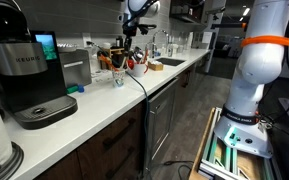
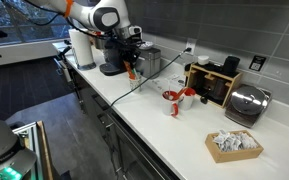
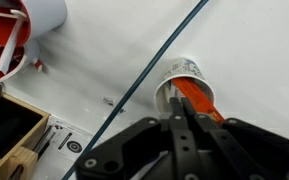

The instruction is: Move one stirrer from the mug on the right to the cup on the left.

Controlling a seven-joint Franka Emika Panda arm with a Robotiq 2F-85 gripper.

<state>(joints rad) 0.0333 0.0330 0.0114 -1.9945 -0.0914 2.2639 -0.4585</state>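
Note:
The orange stirrer, now hanging above the cup, will be released by my gripper inside the small pale cup [image 1: 116, 78] [image 3: 185, 90], so that it leans on the cup's rim.
My gripper [image 3: 182, 108] is shut on an orange stirrer [image 3: 196, 99] and hangs above the small pale cup [image 3: 190, 68]. In the wrist view the stirrer's lower end lies over the cup's opening; I cannot tell whether it is inside. In both exterior views the gripper [image 1: 134, 48] [image 2: 131, 58] is raised above the counter with the stirrer [image 2: 131, 70] pointing down. The cup [image 1: 119, 78] [image 2: 175, 107] stands on the white counter. The mug with red stirrers [image 2: 185, 93] [image 3: 6, 45] stands close beside the cup, near the wooden box.
A wooden organiser box [image 2: 216, 85] [image 3: 12, 130] stands behind the cup. A Keurig coffee machine [image 1: 29, 75], a metal box [image 2: 247, 103], a tray of packets [image 2: 234, 145] and a sink [image 1: 169, 63] share the counter. A dark blue cable [image 3: 144, 80] crosses the wrist view.

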